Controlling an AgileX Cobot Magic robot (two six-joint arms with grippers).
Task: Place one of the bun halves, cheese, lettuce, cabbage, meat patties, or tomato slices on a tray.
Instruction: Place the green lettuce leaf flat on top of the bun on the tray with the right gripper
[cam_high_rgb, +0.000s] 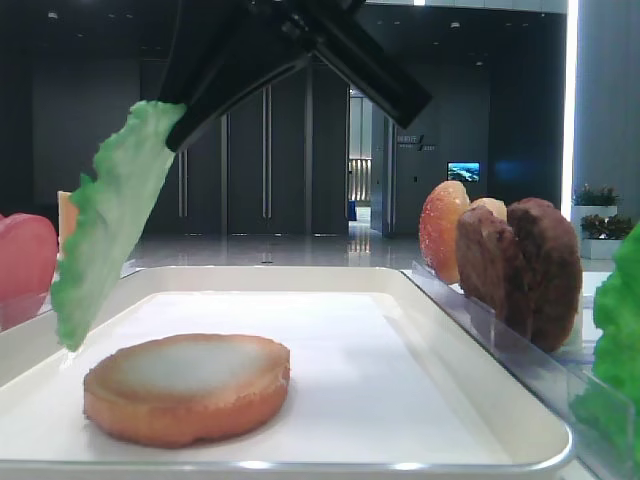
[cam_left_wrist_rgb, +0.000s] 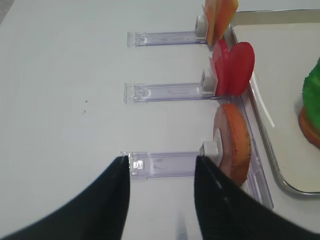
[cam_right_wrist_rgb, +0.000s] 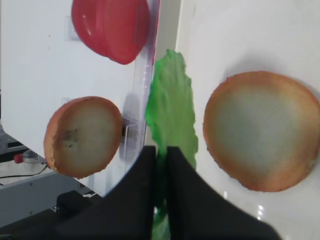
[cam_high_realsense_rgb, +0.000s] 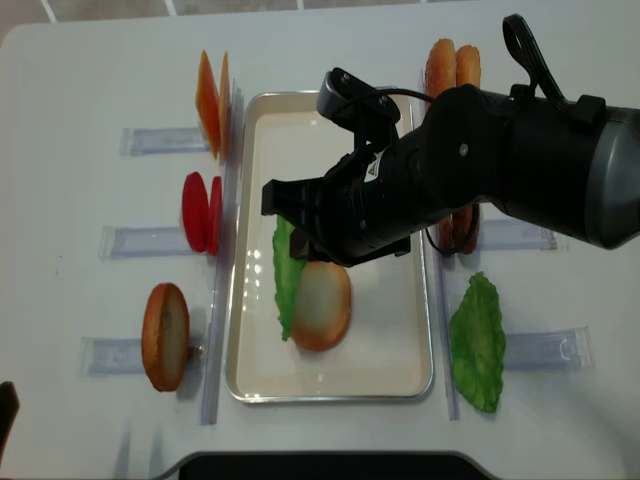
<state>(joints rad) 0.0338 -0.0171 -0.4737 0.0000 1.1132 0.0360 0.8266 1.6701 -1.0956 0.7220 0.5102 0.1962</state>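
I will let go of the lettuce leaf with my right gripper on the pale side of the bun half (cam_high_realsense_rgb: 315, 301) (cam_right_wrist_rgb: 259, 131) that lies on the tray.
My right gripper (cam_right_wrist_rgb: 161, 150) is shut on a bright green ruffled lettuce leaf (cam_right_wrist_rgb: 170, 110). The lettuce (cam_high_rgb: 110, 230) hangs tilted over the left side of the white tray (cam_high_rgb: 300, 280), its lower tip close to the tray's left wall. One bun half (cam_high_rgb: 187, 387) lies flat on the tray, pale face up, just right of the leaf (cam_high_realsense_rgb: 285, 280). From above, the right arm covers the middle of the tray (cam_high_realsense_rgb: 380, 350). My left gripper (cam_left_wrist_rgb: 161, 162) is open over the bare table, left of the tray, in front of a clear holder (cam_left_wrist_rgb: 165, 164).
Left of the tray, clear holders carry a standing bun half (cam_high_realsense_rgb: 165, 335), tomato slices (cam_high_realsense_rgb: 200, 212) and cheese (cam_high_realsense_rgb: 210, 100). On the right stand more buns (cam_high_realsense_rgb: 450, 65), meat patties (cam_high_rgb: 520, 265) and another lettuce leaf (cam_high_realsense_rgb: 477, 340).
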